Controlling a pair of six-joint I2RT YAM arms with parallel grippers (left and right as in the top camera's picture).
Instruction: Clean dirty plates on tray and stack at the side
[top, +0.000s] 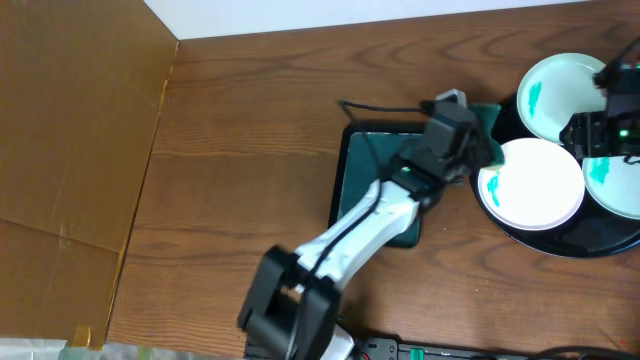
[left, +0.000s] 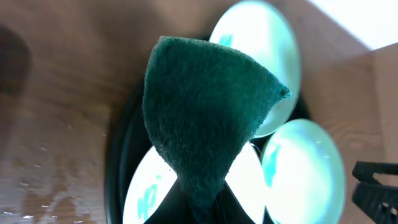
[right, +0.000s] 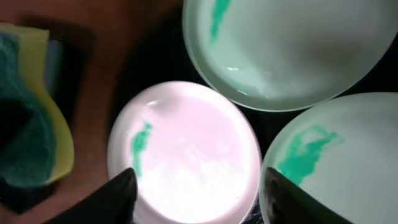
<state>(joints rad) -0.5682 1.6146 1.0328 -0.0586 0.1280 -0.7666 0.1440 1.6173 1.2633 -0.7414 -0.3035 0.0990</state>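
Observation:
Next, I set the green sponge down with my left gripper on the middle of the near plate (top: 538, 187) (left: 204, 190), next to the plate's teal smear.
Three plates lie on the round black tray (top: 560, 243). The far plate (top: 555, 92), the near-left plate (top: 530, 183) and the right plate (top: 615, 185) each carry a teal smear. My left gripper (top: 478, 140) is shut on a green sponge (left: 205, 118) and holds it above the tray's left edge, just left of the near-left plate (left: 149, 186). My right gripper (right: 199, 205) is open and empty and hovers above the near-left plate (right: 186, 155), between the far plate (right: 280, 50) and the right plate (right: 336, 162).
A smaller rectangular dark tray (top: 372, 165) lies left of the round tray, under my left arm. A brown cardboard wall (top: 70, 130) stands at the left. My left arm's base stands at the front edge.

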